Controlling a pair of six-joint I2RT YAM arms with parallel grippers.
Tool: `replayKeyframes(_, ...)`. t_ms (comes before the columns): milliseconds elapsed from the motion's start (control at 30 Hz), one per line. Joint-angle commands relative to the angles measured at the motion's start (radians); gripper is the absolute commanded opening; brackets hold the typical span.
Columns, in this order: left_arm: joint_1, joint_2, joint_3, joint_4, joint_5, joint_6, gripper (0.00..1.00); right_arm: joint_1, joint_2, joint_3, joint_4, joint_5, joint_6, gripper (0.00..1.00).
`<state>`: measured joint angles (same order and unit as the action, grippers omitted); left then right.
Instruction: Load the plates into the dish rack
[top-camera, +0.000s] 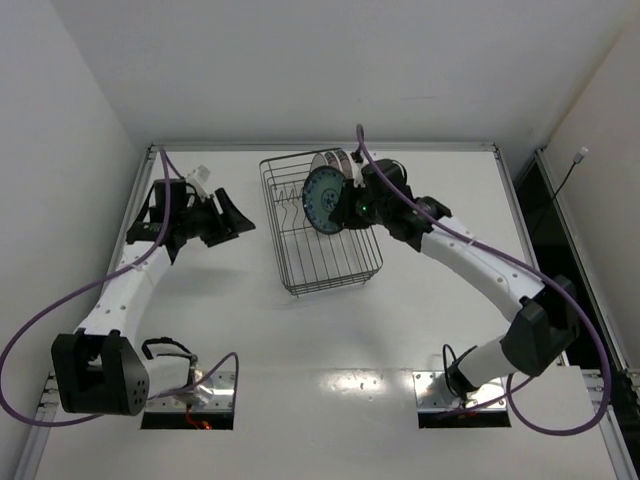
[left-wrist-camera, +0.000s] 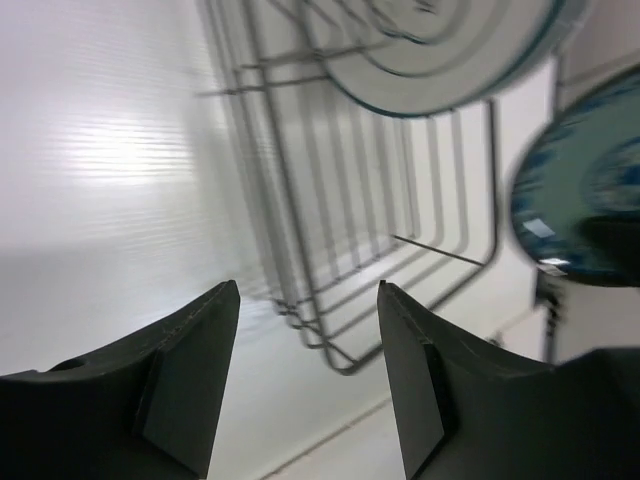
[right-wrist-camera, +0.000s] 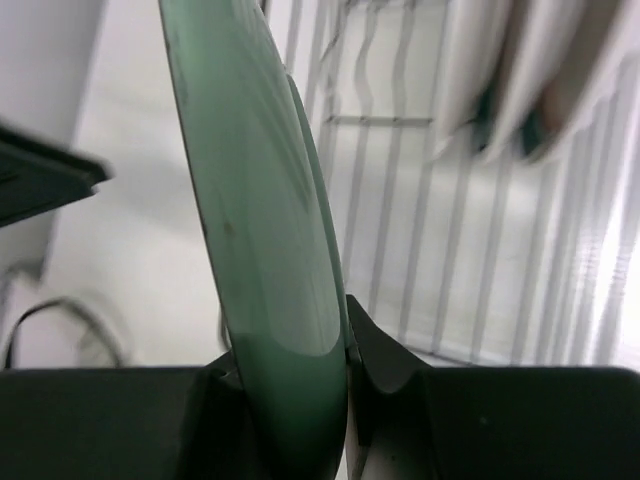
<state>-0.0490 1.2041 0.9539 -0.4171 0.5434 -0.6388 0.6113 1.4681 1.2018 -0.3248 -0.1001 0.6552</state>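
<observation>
Next, my right gripper sets the small teal plate down so that it stands upright in the rack's wire slots (top-camera: 319, 211), next to the pale plates.
The dark wire dish rack (top-camera: 330, 255) stands at the middle of the table. My right gripper (top-camera: 345, 208) is shut on the small teal patterned plate (top-camera: 322, 199) and holds it upright on edge over the rack's middle. In the right wrist view the teal plate (right-wrist-camera: 265, 230) shows edge-on between my pads (right-wrist-camera: 372, 350). Pale plates (top-camera: 328, 162) stand upright at the rack's far end; they also show blurred in the right wrist view (right-wrist-camera: 520, 80). My left gripper (top-camera: 238, 218) is open and empty, left of the rack. Its view shows the rack (left-wrist-camera: 345, 250), a pale dark-rimmed plate (left-wrist-camera: 440, 50) and the teal plate (left-wrist-camera: 590, 190).
White walls close in the table at the left, back and right. Purple cables run along both arms. The rack's near half (top-camera: 325, 265) holds no plates.
</observation>
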Motion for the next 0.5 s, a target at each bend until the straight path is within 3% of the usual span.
replayKeyframes(0,0.066,0.006,0.045,-0.196,-0.175,0.126,0.54,0.033,0.066,0.161,-0.126,0.324,-0.086,0.00)
replayKeyframes(267,0.155,-0.005,0.023,-0.229,-0.281,0.174,0.54,0.105,0.354,0.497,-0.299,0.653,-0.144,0.00)
replayKeyframes(467,0.173,-0.073,-0.030,-0.209,-0.373,0.183,0.56,0.137,0.576,0.771,-0.424,0.754,-0.154,0.00)
